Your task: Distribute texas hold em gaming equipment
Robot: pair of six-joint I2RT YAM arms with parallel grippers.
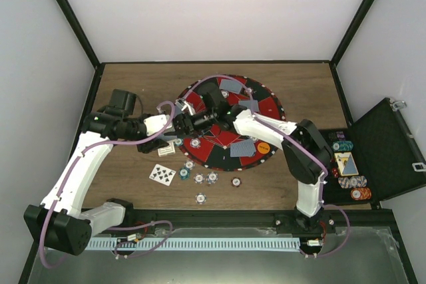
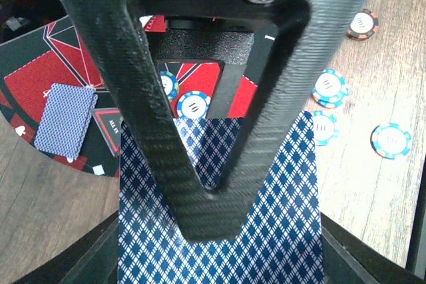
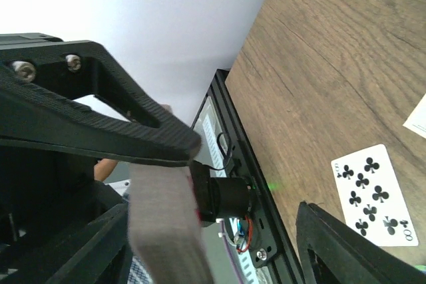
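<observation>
The robot's left gripper will release the deck on the bare wood (image 1: 142,158) beside the face-up clubs card, near the white card box.
A deck of playing cards (image 2: 279,231) with blue diamond backs sits between my left gripper's (image 2: 210,221) fingers, which are shut on it at the left rim of the round mat (image 2: 40,78). In the top view the left gripper (image 1: 164,136) and right gripper (image 1: 190,123) meet there. My right gripper (image 3: 249,181) is open, and the deck's grey edge (image 3: 166,231) is close to its upper finger. Face-down cards (image 1: 231,85) lie on the mat. Several striped chips (image 1: 199,178) and a face-up clubs card (image 1: 162,174) lie on the wood in front.
A black case (image 1: 379,151) stands open at the right with chip stacks (image 1: 353,181) inside. An orange button (image 1: 263,146) lies on the mat's right rim. The clubs card (image 3: 373,194) shows below the right gripper. A black frame rail (image 3: 266,231) runs along the table edge.
</observation>
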